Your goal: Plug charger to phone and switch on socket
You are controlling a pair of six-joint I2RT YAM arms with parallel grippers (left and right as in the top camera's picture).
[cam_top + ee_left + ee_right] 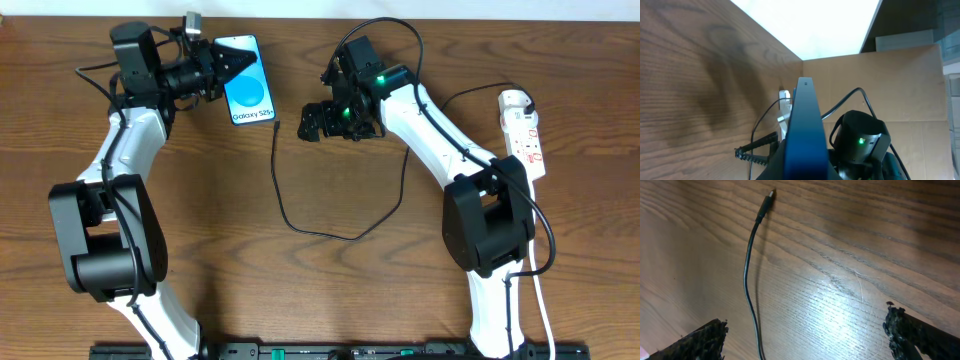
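My right gripper needs to go next to the back of the plug's black body (276, 129) (760, 217), beside the cable, and close there so that the metal end stays free.
The phone (246, 86) has a bright blue screen with "Galaxy S25" text and is held up in the air over the back left of the table. My left gripper (222, 68) is shut on its left edge. In the left wrist view the phone (805, 120) shows edge-on between the fingers (805, 172). The charger cable's small plug (277, 127) lies on the table just right of the phone, free. My right gripper (312, 122) is open and empty a little right of the plug. The right wrist view shows the plug (771, 194) ahead of the open fingers (807, 335), with the cable (747, 272) running back between them. The socket (525, 135) lies at the far right.
The black cable (330, 235) loops across the middle of the wooden table and up behind the right arm. The power strip's white cord (540, 290) runs down the right side toward the front edge. The right arm (860, 142) shows in the left wrist view.
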